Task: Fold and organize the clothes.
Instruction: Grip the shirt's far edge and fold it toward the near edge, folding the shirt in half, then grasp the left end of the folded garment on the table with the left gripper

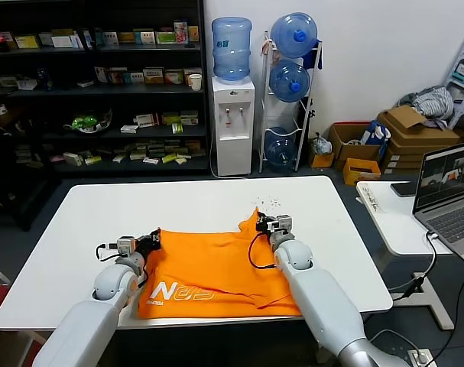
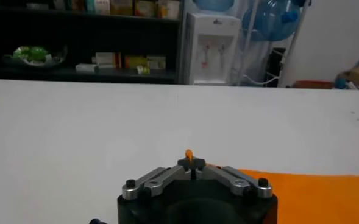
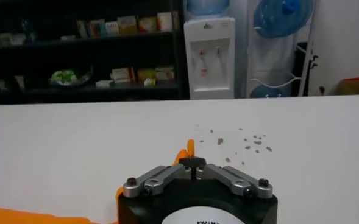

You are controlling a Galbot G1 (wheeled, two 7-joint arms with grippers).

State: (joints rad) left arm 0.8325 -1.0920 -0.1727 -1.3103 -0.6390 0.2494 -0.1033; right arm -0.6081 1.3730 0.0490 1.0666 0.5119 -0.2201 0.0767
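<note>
My left gripper has the orange T-shirt's far corner. It will let go of it on the shirt (image 1: 150, 283) beside the top of the white N.
The orange T-shirt (image 1: 216, 271) lies on the white table (image 1: 86, 229), partly folded, with white lettering (image 1: 174, 292) facing up near the front edge. My left gripper (image 1: 154, 239) is shut on the shirt's far left corner; a pinch of orange fabric (image 2: 189, 154) shows between its jaws. My right gripper (image 1: 261, 222) is shut on the shirt's far right corner, which stands up in a small peak (image 3: 186, 151). The shirt also shows in the left wrist view (image 2: 319, 195). Both arms reach over the shirt from the front.
Small dark specks (image 1: 274, 202) dot the table beyond the right gripper. A side table with a laptop (image 1: 446, 195) stands to the right. Shelves (image 1: 102, 84), a water dispenser (image 1: 233, 115) and cardboard boxes (image 1: 407, 138) stand beyond the table.
</note>
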